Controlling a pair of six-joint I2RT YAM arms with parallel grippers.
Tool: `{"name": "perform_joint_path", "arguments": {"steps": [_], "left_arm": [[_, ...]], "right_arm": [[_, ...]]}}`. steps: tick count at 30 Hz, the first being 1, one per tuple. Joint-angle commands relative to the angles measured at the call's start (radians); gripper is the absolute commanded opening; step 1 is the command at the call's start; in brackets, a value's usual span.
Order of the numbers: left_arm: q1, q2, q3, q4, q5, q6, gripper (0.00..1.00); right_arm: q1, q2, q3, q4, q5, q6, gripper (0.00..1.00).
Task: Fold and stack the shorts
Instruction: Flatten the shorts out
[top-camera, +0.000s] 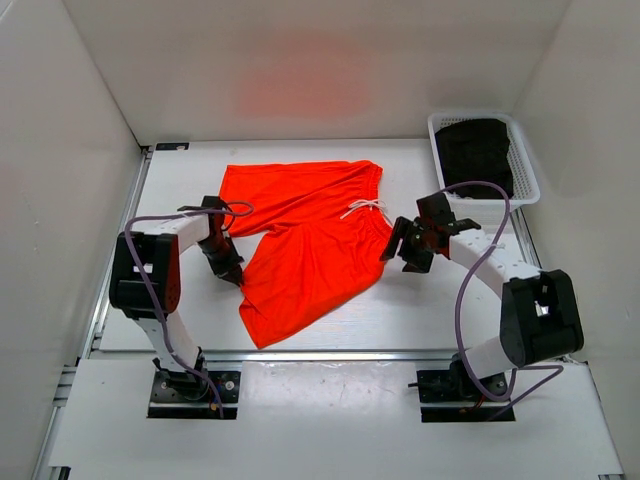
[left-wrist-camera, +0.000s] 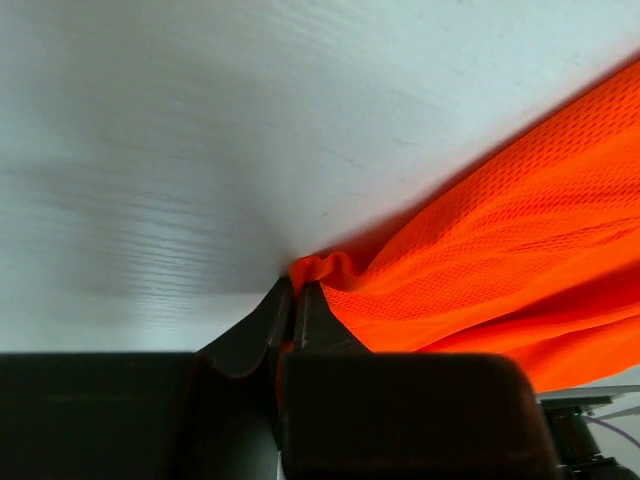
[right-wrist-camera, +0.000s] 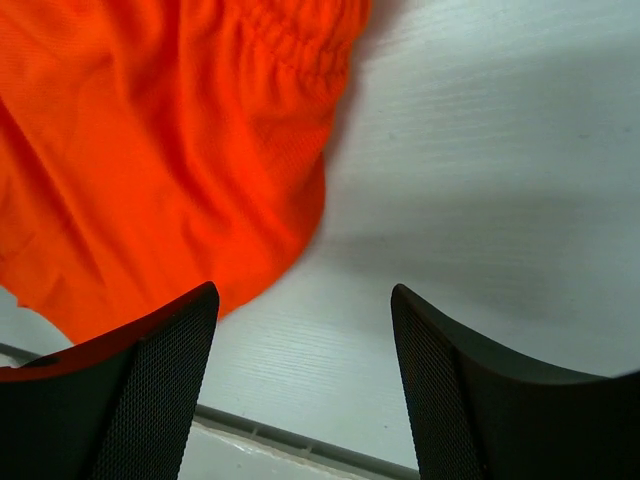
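My right gripper is to close on the near corner of the waistband (top-camera: 383, 252) (right-wrist-camera: 312, 200) of the orange-red shorts, on the near side of the white drawstring.
The bright orange-red shorts (top-camera: 305, 240) lie spread on the white table, waistband with white drawstring (top-camera: 366, 208) toward the right, one leg reaching the near edge. My left gripper (top-camera: 232, 274) is shut on the left hem of the shorts; the left wrist view shows a bunch of orange mesh (left-wrist-camera: 318, 268) pinched between its jaws. My right gripper (top-camera: 398, 251) is open and empty, low over the table just right of the waistband; the right wrist view shows the shorts (right-wrist-camera: 170, 150) to its left and bare table between the fingers (right-wrist-camera: 160, 380).
A white basket (top-camera: 524, 168) with dark folded clothing (top-camera: 478, 155) stands at the back right corner. White walls enclose the table at left, back and right. The table's front rail (right-wrist-camera: 300, 445) runs close below the right gripper.
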Motion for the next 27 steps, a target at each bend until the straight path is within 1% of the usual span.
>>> {"name": "perform_joint_path", "arguments": {"steps": [1, 3, 7, 9, 11, 17, 19, 22, 23, 24, 25, 26, 27], "left_arm": [[-0.005, 0.024, 0.029, 0.045, -0.018, 0.0, 0.1], [0.008, -0.013, 0.044, 0.032, -0.052, -0.01, 0.1], [0.077, -0.071, 0.109, -0.007, -0.092, -0.019, 0.1], [0.097, -0.081, 0.175, -0.03, -0.101, -0.019, 0.1], [0.119, -0.035, 0.254, -0.067, -0.101, 0.0, 0.1], [0.156, 0.135, 0.396, -0.128, -0.164, 0.018, 0.1], [0.17, 0.148, 0.42, -0.139, -0.194, 0.018, 0.1], [0.197, 0.15, 0.434, -0.148, -0.213, 0.018, 0.14], [0.206, 0.127, 0.434, -0.148, -0.202, 0.018, 0.18], [0.206, 0.114, 0.434, -0.163, -0.202, 0.018, 0.32], [0.206, 0.098, 0.422, -0.173, -0.188, 0.018, 0.41], [0.206, 0.049, 0.408, -0.185, -0.166, 0.018, 0.51], [0.179, 0.013, 0.352, -0.185, -0.152, 0.018, 0.62]], "right_arm": [[-0.019, -0.028, 0.012, 0.086, -0.043, 0.016, 0.75], [-0.028, -0.003, 0.012, 0.106, -0.059, 0.029, 0.75], [-0.063, 0.099, 0.015, 0.169, -0.095, 0.041, 0.75], [-0.063, 0.158, 0.044, 0.178, -0.095, 0.041, 0.73], [-0.063, 0.19, 0.078, 0.187, -0.095, 0.05, 0.71], [-0.053, 0.316, 0.15, 0.203, -0.048, 0.068, 0.64], [-0.053, 0.327, 0.159, 0.203, -0.036, 0.078, 0.63], [-0.044, 0.327, 0.159, 0.192, 0.0, 0.087, 0.56], [-0.043, 0.327, 0.168, 0.192, 0.012, 0.087, 0.5], [-0.034, 0.327, 0.168, 0.18, 0.035, 0.087, 0.47], [-0.034, 0.327, 0.179, 0.167, 0.044, 0.087, 0.44], [-0.025, 0.327, 0.188, 0.167, 0.053, 0.087, 0.42], [-0.014, 0.327, 0.188, 0.157, 0.053, 0.078, 0.42]]}}
